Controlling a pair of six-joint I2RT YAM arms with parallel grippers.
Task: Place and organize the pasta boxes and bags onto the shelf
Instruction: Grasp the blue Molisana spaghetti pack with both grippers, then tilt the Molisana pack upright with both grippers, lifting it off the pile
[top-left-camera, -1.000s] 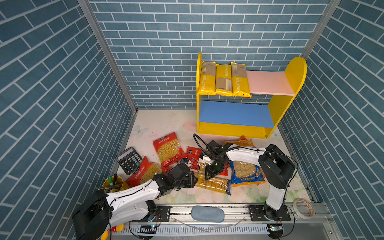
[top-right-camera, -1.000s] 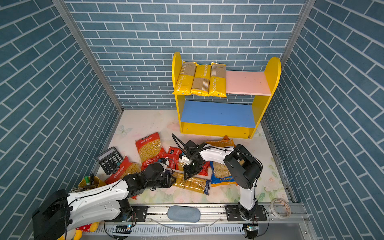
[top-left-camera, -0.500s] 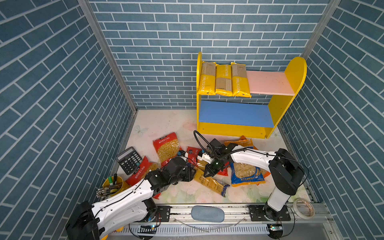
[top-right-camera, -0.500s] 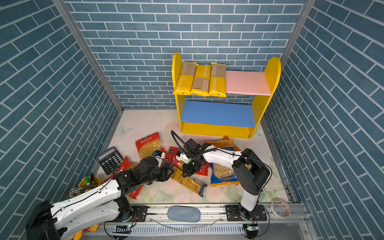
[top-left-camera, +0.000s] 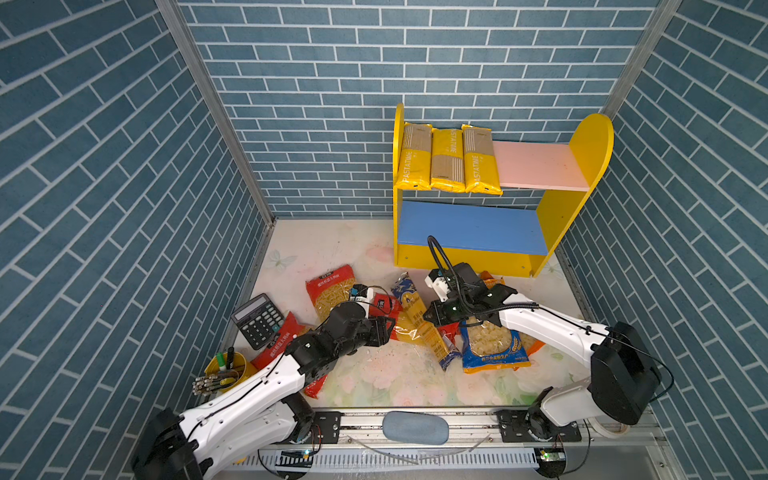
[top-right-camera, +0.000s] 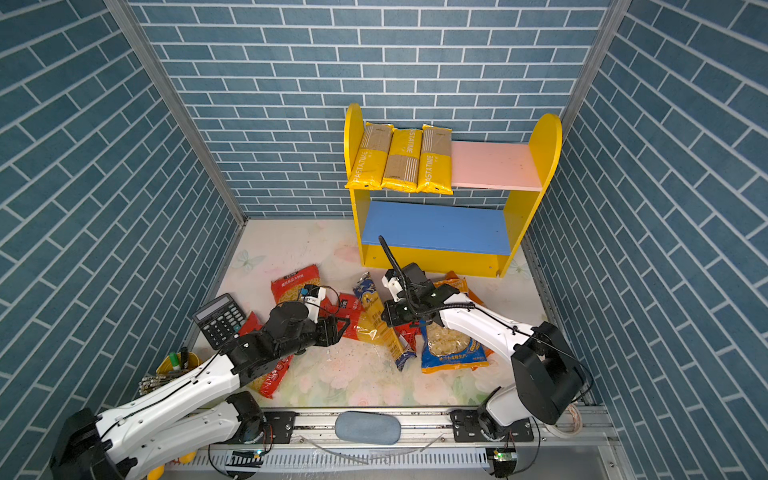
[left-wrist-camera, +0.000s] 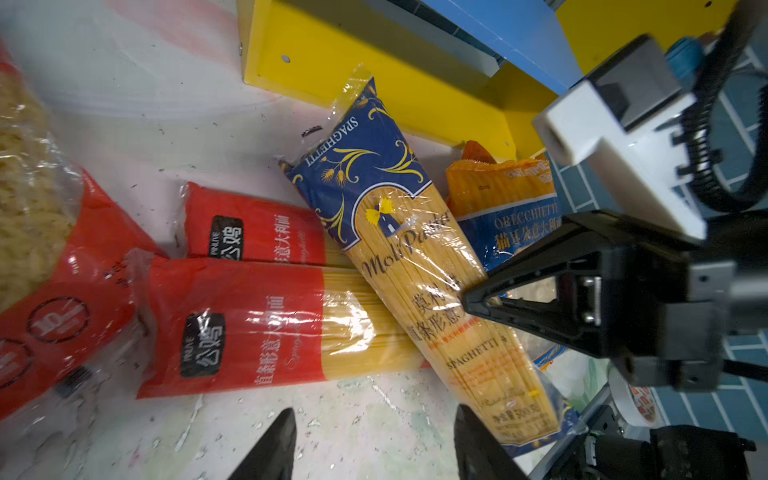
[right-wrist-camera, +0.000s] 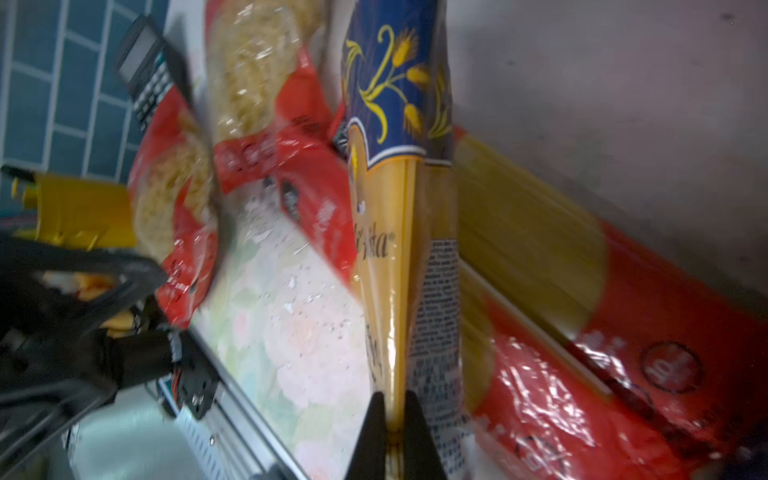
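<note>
Next, I turn the blue spaghetti bag straight before my left gripper takes its opposite edge (left-wrist-camera: 376, 276), because the bag slants with my right gripper on its side.
The long blue spaghetti bag (top-left-camera: 420, 322) (top-right-camera: 377, 320) lies slanted on the floor in front of the shelf (top-left-camera: 469, 258). My right gripper (top-left-camera: 433, 314) (right-wrist-camera: 395, 409) is shut on a thin fold of this bag (right-wrist-camera: 397, 216). The left gripper (top-left-camera: 388, 328) (left-wrist-camera: 374, 419) stands open just left of the bag (left-wrist-camera: 415, 270), with bare floor between its fingers. Two red spaghetti bags (left-wrist-camera: 249, 328) lie under and beside the blue one. Three yellow-tan PASTATIME packs (top-left-camera: 446, 164) sit on the pink upper board. A blue ORECCHIETTE bag (top-left-camera: 494, 347), an orange bag (top-left-camera: 492, 283) and wide red bags (top-left-camera: 330, 291) lie on the floor.
A black calculator (top-left-camera: 259, 320) lies at the left wall. A yellow cup of pens (top-left-camera: 226, 365) stands near the left arm's base. A roll of tape (top-left-camera: 606, 428) lies at the front right. The blue lower board (top-left-camera: 469, 226) is bare.
The right gripper closed on the blue spaghetti bag and swung it from lying crosswise to pointing at the shelf. The left gripper opened and moved up and toward the shelf.
</note>
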